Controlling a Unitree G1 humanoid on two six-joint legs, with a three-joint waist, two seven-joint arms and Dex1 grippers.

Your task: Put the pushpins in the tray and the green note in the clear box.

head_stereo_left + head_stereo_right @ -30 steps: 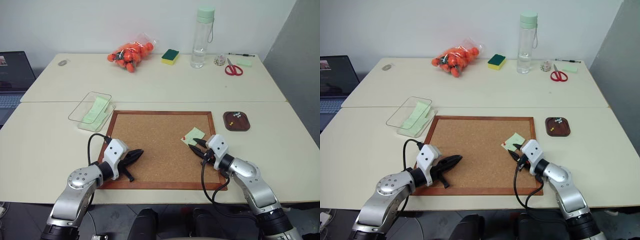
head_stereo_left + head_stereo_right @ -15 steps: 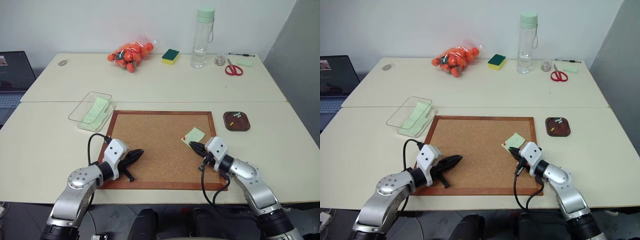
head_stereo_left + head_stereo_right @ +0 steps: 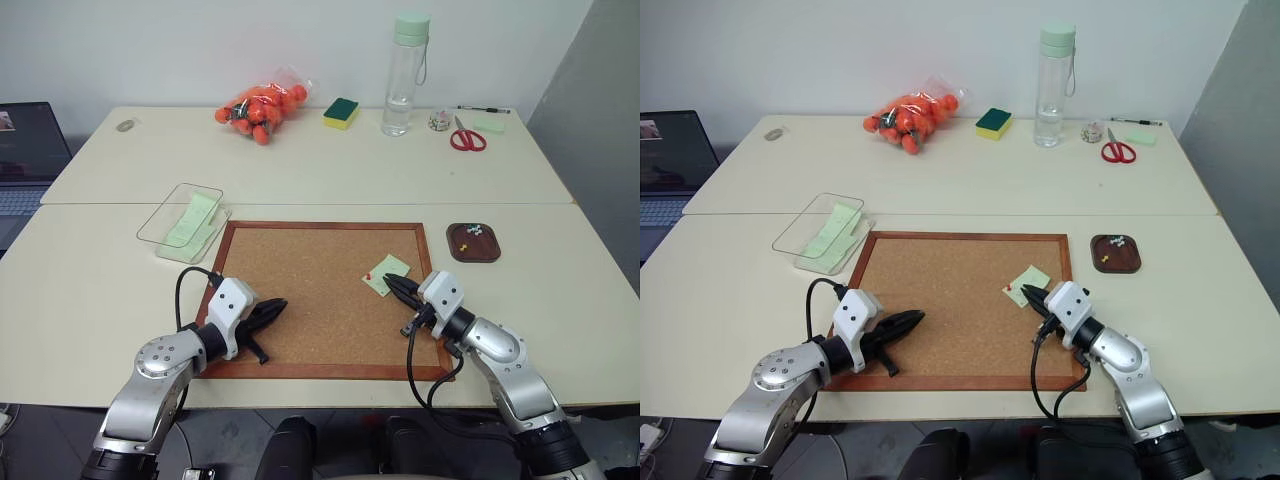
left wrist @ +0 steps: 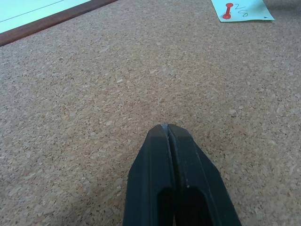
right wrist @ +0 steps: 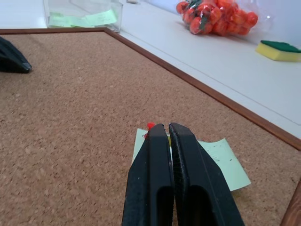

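The yellow pushpin will go down from my right gripper into the tray, where I should put it just on the near side of the white pushpins (image 3: 476, 239).
The green note (image 3: 389, 270) lies flat on the cork board's right side, with a red pushpin (image 3: 368, 276) stuck at its left corner. My right gripper (image 3: 391, 282) hovers shut just above the note's near edge; its fingertips (image 5: 157, 128) sit right beside the red pushpin (image 5: 150, 125). My left gripper (image 3: 283, 302) rests shut over the board's left part, its fingers (image 4: 164, 129) pressed together with nothing in them. The tray (image 3: 486, 250) stands right of the board and holds a yellow pushpin (image 3: 463, 243). The clear box (image 3: 160, 222) sits left of the board with pale green paper inside.
The cork board (image 3: 310, 280) has a raised brown frame. On the far table stand a bag of orange fruit (image 3: 262, 105), a sponge (image 3: 340, 112), a water bottle (image 3: 405, 75) and red scissors (image 3: 466, 137). A laptop (image 3: 25, 150) is at the left edge.
My right gripper's fingers have shut at the note's near edge and the gripper has tipped up a little. The note, the red pushpin and the left arm have stayed put.
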